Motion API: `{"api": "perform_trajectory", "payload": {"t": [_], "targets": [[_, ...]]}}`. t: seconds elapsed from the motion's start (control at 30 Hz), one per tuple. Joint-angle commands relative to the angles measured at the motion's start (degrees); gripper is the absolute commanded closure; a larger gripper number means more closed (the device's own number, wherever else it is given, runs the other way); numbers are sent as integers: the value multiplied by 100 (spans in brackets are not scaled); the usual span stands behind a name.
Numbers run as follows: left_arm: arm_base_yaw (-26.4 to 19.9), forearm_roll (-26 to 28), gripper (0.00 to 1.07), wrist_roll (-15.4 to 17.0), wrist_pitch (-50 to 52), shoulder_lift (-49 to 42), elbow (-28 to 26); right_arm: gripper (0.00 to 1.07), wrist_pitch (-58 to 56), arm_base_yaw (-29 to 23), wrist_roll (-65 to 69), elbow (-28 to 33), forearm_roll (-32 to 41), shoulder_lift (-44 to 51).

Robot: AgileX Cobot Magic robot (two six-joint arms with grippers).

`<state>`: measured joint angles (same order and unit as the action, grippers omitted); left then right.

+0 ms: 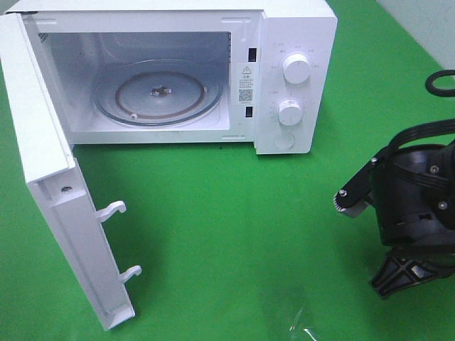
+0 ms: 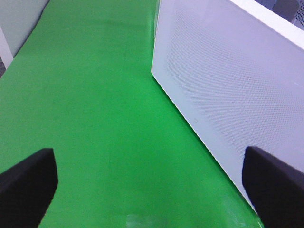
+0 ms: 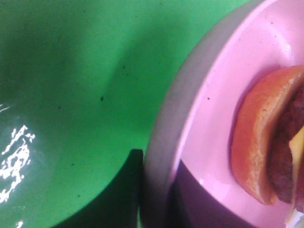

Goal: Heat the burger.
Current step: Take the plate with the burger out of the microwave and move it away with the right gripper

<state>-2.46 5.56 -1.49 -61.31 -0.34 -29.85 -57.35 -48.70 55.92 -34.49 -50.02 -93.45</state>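
Observation:
The robot's right gripper should release the pink plate with the burger on the green mat (image 1: 439, 245) beyond the knob side of the microwave.
The burger (image 3: 266, 142) shows in the right wrist view only: a golden-brown bun, a dark patty and a bit of yellow cheese, lying on a pink plate (image 3: 223, 85). My right gripper (image 3: 156, 190) is shut on that plate's rim, one dark finger under it and one on its inner side. In the high view only the right arm (image 1: 416, 192) shows, at the right edge; burger and plate are hidden there. My left gripper (image 2: 152, 199) is open and holds nothing, well above the green mat beside the microwave door's outer face (image 2: 228, 85).
The white microwave (image 1: 284, 78) stands at the back with its door (image 1: 57, 185) swung open to the left and a bare glass turntable (image 1: 160, 92) inside. A black cable (image 1: 441, 82) lies at the far right. A shiny clear film (image 1: 306, 323) lies near the front edge.

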Motion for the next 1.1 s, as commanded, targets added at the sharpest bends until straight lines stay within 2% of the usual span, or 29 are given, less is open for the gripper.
{"api": "perform_trajectory", "payload": {"t": [0.03, 0.33, 0.53, 0.8, 1.1], "targets": [[-11, 11, 9, 11, 6, -17, 17, 107, -218, 17, 120, -23, -338, -103], [-11, 11, 9, 11, 6, -17, 17, 107, 52, 23, 567, 6, -544, -527], [-11, 11, 9, 11, 6, -17, 17, 106, 355, 556, 922, 6, -584, -934], [-11, 11, 9, 11, 6, -17, 17, 104, 768, 837, 1192, 6, -653, -1352], [-11, 11, 9, 11, 6, -17, 17, 101, 951, 888, 1673, -6, -831, -1730]]}}
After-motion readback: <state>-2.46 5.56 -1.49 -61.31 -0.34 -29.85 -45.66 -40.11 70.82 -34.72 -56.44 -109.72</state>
